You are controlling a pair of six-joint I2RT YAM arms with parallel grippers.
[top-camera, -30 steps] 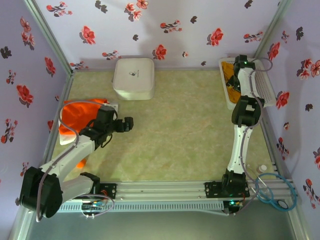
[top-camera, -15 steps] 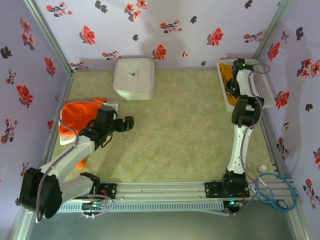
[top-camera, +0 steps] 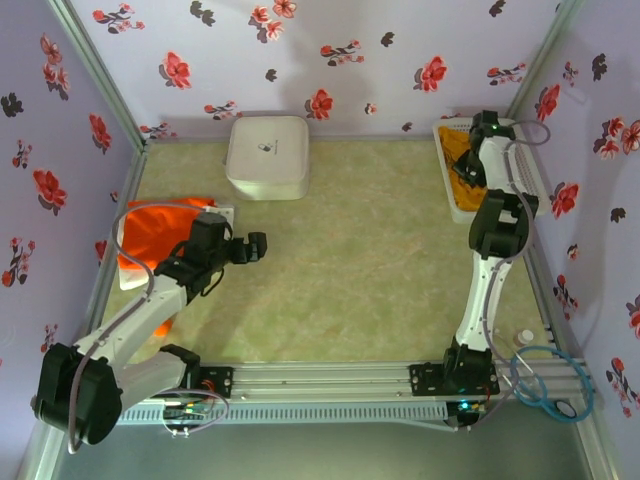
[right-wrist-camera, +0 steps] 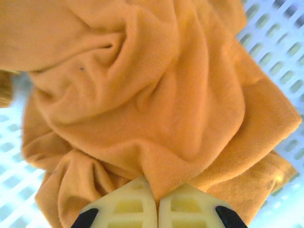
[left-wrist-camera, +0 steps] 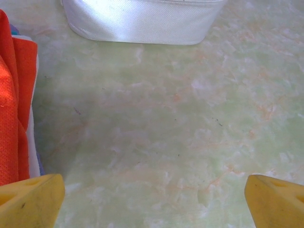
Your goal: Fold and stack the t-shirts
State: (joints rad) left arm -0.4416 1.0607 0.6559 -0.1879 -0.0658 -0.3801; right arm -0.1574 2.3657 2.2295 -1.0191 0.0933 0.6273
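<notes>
Next, I release the mustard t-shirt from my right gripper on the bare middle of the tabletop (top-camera: 325, 266), nearer than the white box.
A crumpled mustard yellow-orange t-shirt (right-wrist-camera: 156, 95) lies in the white lattice basket (right-wrist-camera: 280, 33) at the back right. My right gripper (right-wrist-camera: 157, 190) is shut on a raised fold of it, with cloth pinched between the pale fingers. From above, that gripper (top-camera: 470, 165) reaches down into the basket (top-camera: 535, 175) over the mustard shirt (top-camera: 460, 150). The bright red-orange t-shirt (top-camera: 150, 230) lies flat at the left edge, with a white cloth edge (top-camera: 228, 213) showing beneath it. My left gripper (top-camera: 250, 247) hovers just right of it, open and empty, over bare tabletop (left-wrist-camera: 152, 204); red-orange cloth (left-wrist-camera: 12, 104) is on its left.
A white rounded-square box (top-camera: 267, 156) stands at the back centre, its front wall (left-wrist-camera: 142, 19) ahead of the left gripper. Flowered walls close in three sides. A blue cable loop (top-camera: 540, 385) lies at the near right corner.
The right gripper has closed from wide open onto a fold of the mustard shirt, and its wrist has shifted slightly in the basket. The left arm has barely moved.
</notes>
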